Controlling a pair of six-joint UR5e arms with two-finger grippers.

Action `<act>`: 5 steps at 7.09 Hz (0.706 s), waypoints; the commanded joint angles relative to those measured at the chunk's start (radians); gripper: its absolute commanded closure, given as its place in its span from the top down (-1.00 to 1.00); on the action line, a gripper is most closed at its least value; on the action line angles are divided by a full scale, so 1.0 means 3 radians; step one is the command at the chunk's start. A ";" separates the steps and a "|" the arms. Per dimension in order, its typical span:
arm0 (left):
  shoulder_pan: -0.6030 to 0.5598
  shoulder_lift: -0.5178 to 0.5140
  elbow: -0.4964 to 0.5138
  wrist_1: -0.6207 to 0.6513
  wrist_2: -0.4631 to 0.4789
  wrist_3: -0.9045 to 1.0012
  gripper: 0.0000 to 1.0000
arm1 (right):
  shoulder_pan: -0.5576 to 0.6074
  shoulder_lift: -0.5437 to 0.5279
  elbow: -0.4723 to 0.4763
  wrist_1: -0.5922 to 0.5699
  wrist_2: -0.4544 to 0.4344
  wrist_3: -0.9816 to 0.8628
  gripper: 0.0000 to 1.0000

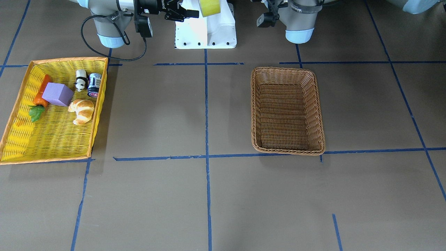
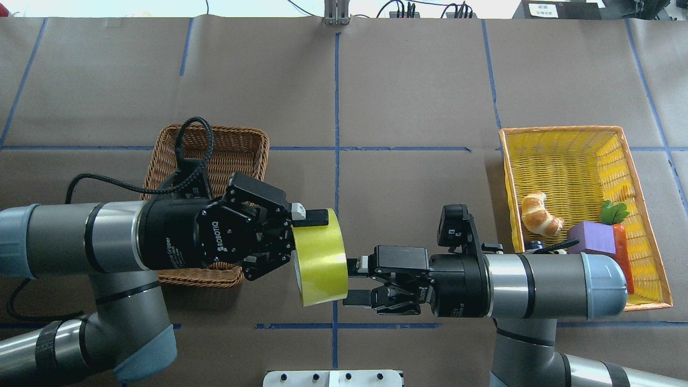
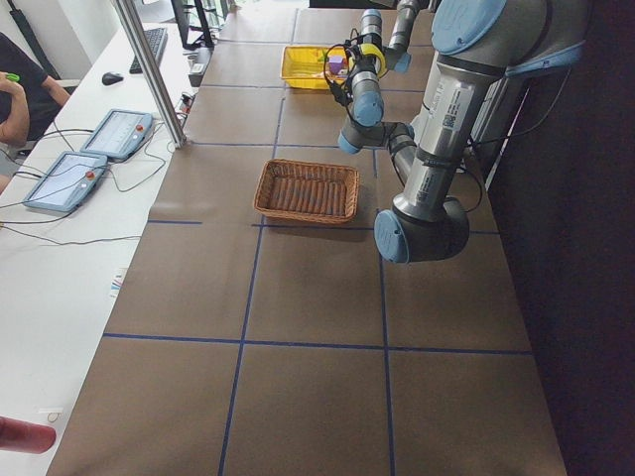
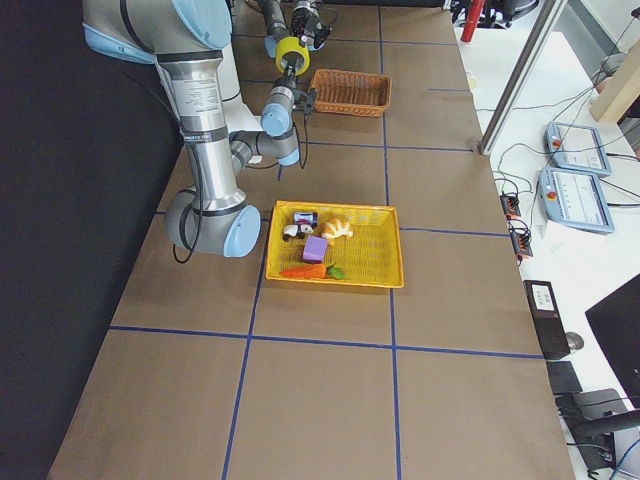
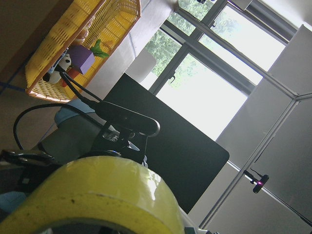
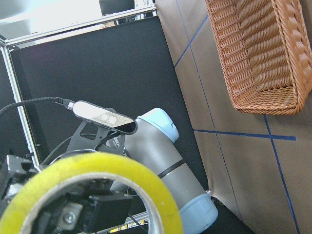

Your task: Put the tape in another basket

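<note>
Next, my left gripper lets go of the yellow tape roll near the middle of the brown wicker basket [image 1: 286, 116].
The yellow tape roll [image 2: 321, 259] hangs in the air between my two grippers, above the table near the robot's base. My left gripper [image 2: 313, 224] is shut on its wall, with one finger [image 2: 317, 216] on the outside. My right gripper [image 2: 352, 280] faces the tape's other side with its jaws apart, fingertips right at the roll's edge. The tape fills the bottom of the left wrist view [image 5: 97, 190] and of the right wrist view [image 6: 97, 170]. It also shows at the top edge of the front view [image 1: 209, 7]. The brown wicker basket [image 2: 215, 131] stands empty [image 1: 287, 149], partly under my left arm.
A yellow tray basket [image 1: 52, 158] with an orange rim holds a croissant [image 1: 82, 111], a purple block [image 1: 58, 94], a carrot [image 1: 41, 96], a panda figure [image 1: 81, 79] and a small can [image 1: 94, 84]. The white robot base [image 1: 205, 33] is at the table's edge.
</note>
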 commanded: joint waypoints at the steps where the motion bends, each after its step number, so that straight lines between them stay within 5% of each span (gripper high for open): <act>1: -0.0441 0.0147 -0.0011 0.0007 -0.0360 -0.0005 -0.97 | 0.0016 -0.0009 -0.0004 0.0013 0.0000 0.0004 1.00; 3: -0.0831 0.0199 0.0147 0.0079 -0.0760 0.0021 -1.00 | 0.0128 -0.0035 0.0001 -0.0002 0.0000 -0.0016 1.00; 5: -0.1173 0.0143 0.0158 0.0780 -0.1488 0.0483 -1.00 | 0.0642 -0.0040 0.0041 -0.0464 0.0339 -0.0067 1.00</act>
